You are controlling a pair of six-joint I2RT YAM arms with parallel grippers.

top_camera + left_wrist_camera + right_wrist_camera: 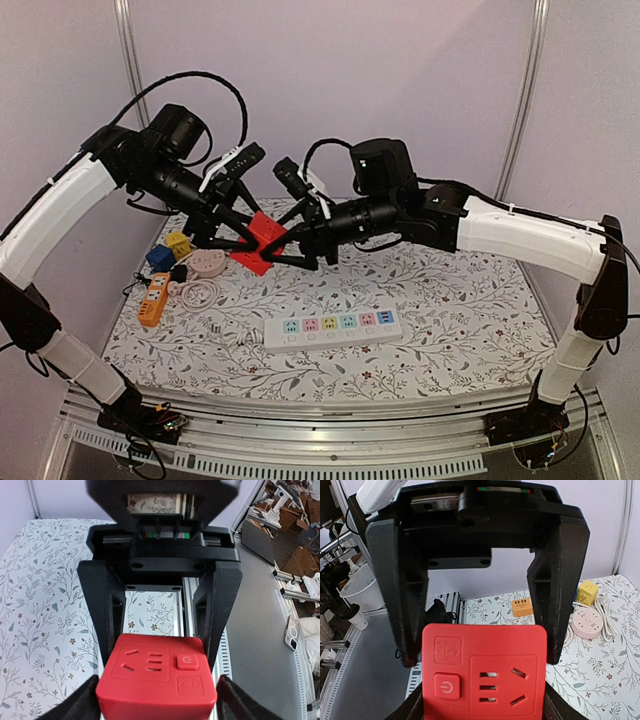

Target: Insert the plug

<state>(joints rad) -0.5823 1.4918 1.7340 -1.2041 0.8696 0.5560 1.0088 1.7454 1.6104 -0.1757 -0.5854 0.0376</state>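
Observation:
I will release the red socket cube from my right gripper on the pink socket (367, 318) next to the blue socket of the white power strip.
A red socket cube (262, 240) hangs in the air above the back left of the table, held by my right gripper. My left gripper (245, 238) comes from the left and my right gripper (287, 250) from the right. In the left wrist view the cube (156, 672) shows its socket face and power button, my left gripper (157, 702) is opening at its sides, and the right gripper's fingers (107, 610) flank its far end. In the right wrist view my right gripper (484, 711) is shut on the cube (485, 672). No plug or pins show.
A white power strip (333, 327) with coloured sockets lies at the table's front centre. At the left lie an orange strip (152, 300), a pink round socket (207, 263), a yellow cube (178, 243), a blue cube (160, 257) and a coiled white cable (198, 293).

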